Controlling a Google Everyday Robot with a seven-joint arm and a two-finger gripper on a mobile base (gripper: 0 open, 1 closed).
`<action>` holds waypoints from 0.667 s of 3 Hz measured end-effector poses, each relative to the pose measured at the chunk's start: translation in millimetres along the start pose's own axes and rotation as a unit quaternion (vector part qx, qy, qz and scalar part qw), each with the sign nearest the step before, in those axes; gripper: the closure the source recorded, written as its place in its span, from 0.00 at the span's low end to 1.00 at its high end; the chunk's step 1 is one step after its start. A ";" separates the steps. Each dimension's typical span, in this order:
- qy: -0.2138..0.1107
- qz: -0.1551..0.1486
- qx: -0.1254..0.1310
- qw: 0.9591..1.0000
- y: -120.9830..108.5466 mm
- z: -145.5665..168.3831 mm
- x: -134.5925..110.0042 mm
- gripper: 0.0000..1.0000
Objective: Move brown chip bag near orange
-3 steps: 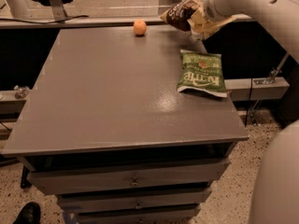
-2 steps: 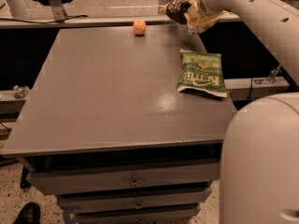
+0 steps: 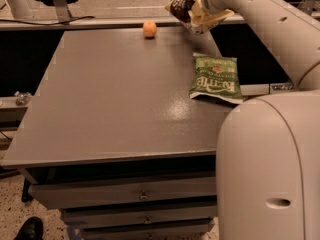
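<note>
The brown chip bag will be released at the table's far edge [image 3: 177, 29], beside the orange.
The brown chip bag [image 3: 187, 9], dark brown with pale tan edges, hangs in the air above the far right part of the table, held by my gripper [image 3: 202, 6] at the end of the white arm. The orange [image 3: 149, 29] sits on the grey table [image 3: 115, 94] near its far edge, to the left of the bag and a short way below it in the picture. The bag does not touch the table.
A green chip bag [image 3: 216, 79] lies flat at the table's right edge. My white arm [image 3: 270, 29] and its large body [image 3: 270, 169] fill the right side. Drawers [image 3: 130, 194] are under the tabletop. A shoe [image 3: 31, 229] shows at bottom left.
The gripper has carried the brown chip bag up and to the left, closer to the orange. The arm's body now fills more of the right side. The orange and green bag have not moved.
</note>
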State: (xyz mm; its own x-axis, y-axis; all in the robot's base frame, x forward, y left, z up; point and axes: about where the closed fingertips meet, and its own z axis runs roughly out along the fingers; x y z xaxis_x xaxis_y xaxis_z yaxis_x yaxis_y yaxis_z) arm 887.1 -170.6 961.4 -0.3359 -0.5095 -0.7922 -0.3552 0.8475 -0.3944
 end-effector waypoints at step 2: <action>0.001 0.017 -0.025 1.000 29.4 10.9 -5.4 1.00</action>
State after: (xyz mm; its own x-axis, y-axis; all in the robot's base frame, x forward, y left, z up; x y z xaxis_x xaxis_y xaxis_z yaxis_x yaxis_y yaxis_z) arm 887.9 -141.3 949.0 -0.3503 -0.4805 -0.8040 -0.3873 0.8559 -0.3428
